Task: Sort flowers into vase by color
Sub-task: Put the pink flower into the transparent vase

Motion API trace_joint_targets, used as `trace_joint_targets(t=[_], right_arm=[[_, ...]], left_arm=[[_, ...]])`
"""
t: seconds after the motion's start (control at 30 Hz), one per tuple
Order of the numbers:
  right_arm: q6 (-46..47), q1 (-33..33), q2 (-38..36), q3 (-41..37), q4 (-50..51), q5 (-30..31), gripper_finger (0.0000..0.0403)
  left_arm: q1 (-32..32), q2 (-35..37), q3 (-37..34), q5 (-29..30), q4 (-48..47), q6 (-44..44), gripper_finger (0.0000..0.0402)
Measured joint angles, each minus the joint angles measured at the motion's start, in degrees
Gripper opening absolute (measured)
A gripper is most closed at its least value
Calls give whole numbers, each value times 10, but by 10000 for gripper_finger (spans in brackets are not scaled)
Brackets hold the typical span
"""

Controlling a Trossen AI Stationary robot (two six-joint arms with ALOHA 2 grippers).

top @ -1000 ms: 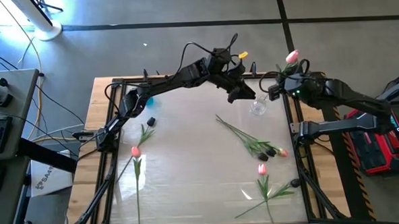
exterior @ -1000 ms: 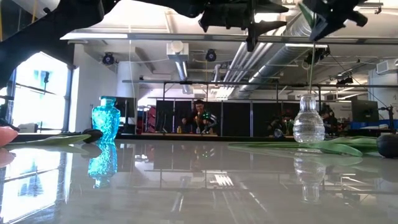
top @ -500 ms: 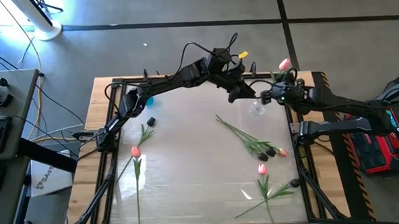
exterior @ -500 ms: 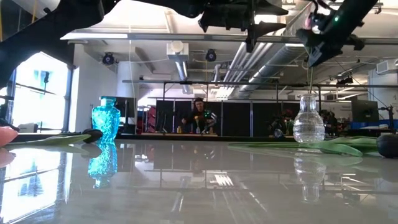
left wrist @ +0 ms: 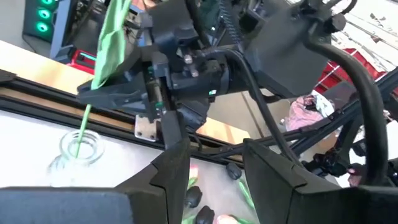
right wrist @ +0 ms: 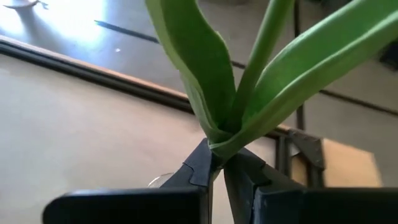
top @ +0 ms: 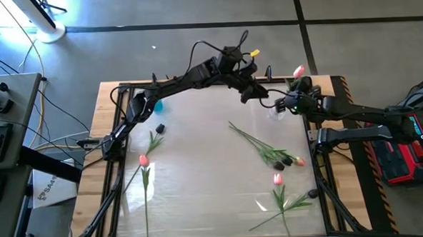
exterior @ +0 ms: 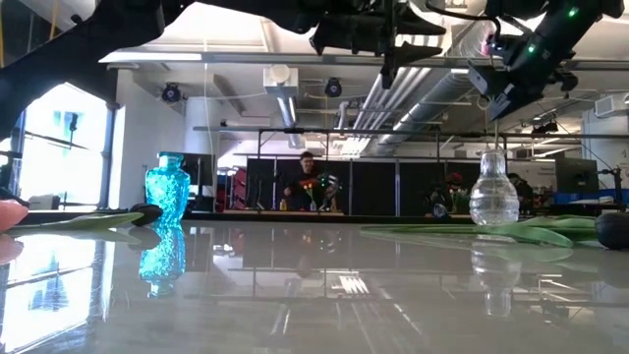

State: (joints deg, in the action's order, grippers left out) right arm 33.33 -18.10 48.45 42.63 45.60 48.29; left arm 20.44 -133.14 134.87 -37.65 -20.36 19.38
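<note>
The bare lower stem (top: 248, 133) of the pink tulip bunched with dark-headed flowers nearest the clear glass vase is the next thing my left gripper will close on.
My right gripper (right wrist: 217, 163) is shut on a pink tulip (top: 299, 71) above the clear glass vase (exterior: 493, 197) at the table's far right. The tulip's stem (left wrist: 81, 127) runs down into the vase's mouth (left wrist: 79, 148). My left gripper (left wrist: 214, 180) hovers open just left of that vase, holding nothing. A blue vase (top: 158, 105) stands at the far left. Other flowers lie flat on the table: a pink one (top: 143, 161) at the left, dark-headed ones (top: 278, 163) and two more pink ones at the right. My right gripper pinches the tulip's stem between its two fingers at the spot where the leaves branch off (right wrist: 219, 144). The fingers slant down and lie across the stem. The tulip stands nearly upright, head up, and its lower stem (exterior: 491, 133) hangs below the fingers into the clear vase.
The table top (top: 201, 197) is glossy white inside a dark frame (top: 113, 201). A small dark object (top: 160, 128) lies near the blue vase. In the low view, a person stands in the room behind the table (exterior: 310, 182).
My right gripper has come straight down with the pink tulip, lowering the stem into the clear vase. The tulip has stayed upright.
</note>
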Motion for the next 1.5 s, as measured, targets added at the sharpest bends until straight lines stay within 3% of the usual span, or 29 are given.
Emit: trace_joint_targets(t=[0.13, 0.23, 0.47, 0.7, 0.83, 0.97, 1.17, 1.4, 1.5], right_arm=[[-21, -17, 0, 0, 0, 37, 19], [-35, -42, 0, 0, -6, 33, 19], [-34, -79, 0, 0, -9, -68, 19], [-23, -108, 0, 0, -8, -106, 27], [-10, -123, 0, 0, -8, -150, 68], [24, -128, 0, 0, -8, -192, 135], [76, -128, -17, 0, -8, -216, 225], [139, -128, -74, 0, -6, -276, 255], [162, -128, -101, 0, -6, -304, 256]], left_arm=[[5, 0, 0, 6, 1, 0, 136], [8, 0, 0, 8, 0, 0, 136], [10, 0, 0, 9, 0, -5, 136], [9, 0, 0, 9, -11, -5, 136], [9, 0, 0, 9, -33, -15, 136], [6, 0, 0, 11, -67, -63, 136], [-9, 0, 0, 68, -151, -161, 136], [-35, 0, -15, 84, -178, -276, 136], [-53, 0, -40, 122, -156, -298, 136]])
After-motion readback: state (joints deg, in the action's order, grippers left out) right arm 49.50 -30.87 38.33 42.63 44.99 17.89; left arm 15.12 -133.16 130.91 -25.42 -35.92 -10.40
